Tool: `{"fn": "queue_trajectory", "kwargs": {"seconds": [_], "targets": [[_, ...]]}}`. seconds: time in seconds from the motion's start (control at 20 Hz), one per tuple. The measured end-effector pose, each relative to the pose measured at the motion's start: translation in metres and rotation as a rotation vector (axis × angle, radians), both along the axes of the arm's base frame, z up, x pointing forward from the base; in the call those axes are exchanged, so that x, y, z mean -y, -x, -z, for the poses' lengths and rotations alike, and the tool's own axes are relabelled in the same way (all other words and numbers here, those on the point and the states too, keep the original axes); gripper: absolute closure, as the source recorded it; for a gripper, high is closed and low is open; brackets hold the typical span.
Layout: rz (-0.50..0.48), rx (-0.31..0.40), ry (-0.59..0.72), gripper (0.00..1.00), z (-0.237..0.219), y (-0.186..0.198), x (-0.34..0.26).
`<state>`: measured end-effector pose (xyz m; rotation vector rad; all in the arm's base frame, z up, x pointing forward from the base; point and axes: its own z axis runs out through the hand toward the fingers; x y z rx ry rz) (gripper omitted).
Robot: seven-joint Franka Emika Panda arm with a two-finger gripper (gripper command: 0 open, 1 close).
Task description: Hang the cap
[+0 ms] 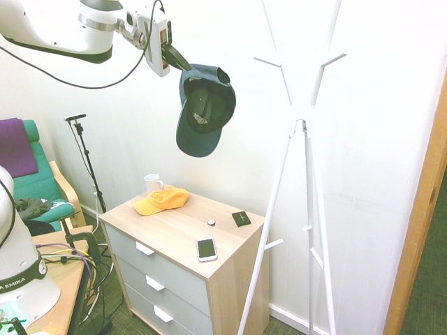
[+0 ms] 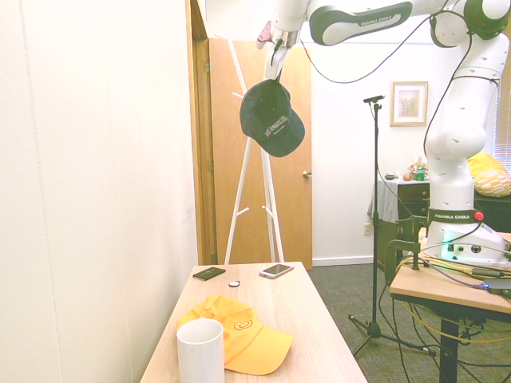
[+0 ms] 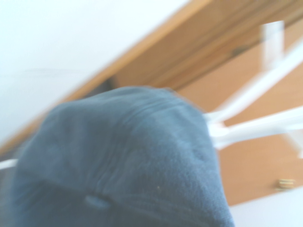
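I have the dark navy cap to place. I will let go of it with my gripper on the white coat stand (image 2: pixel 277 122) (image 3: pixel 218 133), near where its poles cross.
The dark navy cap (image 1: pixel 204 110) hangs high in the air from my gripper (image 1: pixel 176 58), which is shut on its back edge. Its dark inner lining faces the first exterior camera. In the second exterior view the cap (image 2: pixel 271 118) shows white lettering and dangles below the gripper (image 2: pixel 276 52), in front of the white coat stand (image 2: pixel 249 171). Up close, the cap (image 3: pixel 123 161) fills the lower wrist view, with the stand's white pegs (image 3: pixel 255 125) beyond it. The coat stand (image 1: pixel 300 118) rises to the right of the cap, its upper pegs (image 1: pixel 267 62) a short way off.
Below stands a wooden dresser (image 1: pixel 183 234) carrying an orange-yellow cap (image 1: pixel 162 200), a white mug (image 1: pixel 152 183), a phone (image 1: pixel 207 248), a small black wallet (image 1: pixel 242 218) and a small round object (image 1: pixel 211 222). A green armchair (image 1: pixel 42 185) sits at left. A wooden door (image 2: pixel 295 159) is behind the stand.
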<state>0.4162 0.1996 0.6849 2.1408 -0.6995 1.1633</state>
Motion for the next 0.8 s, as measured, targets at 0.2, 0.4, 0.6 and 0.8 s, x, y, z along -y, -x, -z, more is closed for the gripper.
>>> {"fn": "queue_trajectory", "kwargs": {"seconds": [0.2,0.4,0.6,0.8], "targets": [[0.071,0.092,0.079,1.00,-0.051,-0.001,0.028],[0.135,0.131,0.087,1.00,-0.083,-0.004,0.058],[0.172,0.150,0.065,1.00,-0.095,-0.014,0.091],[0.190,0.134,0.060,1.00,-0.083,-0.037,0.118]]}}
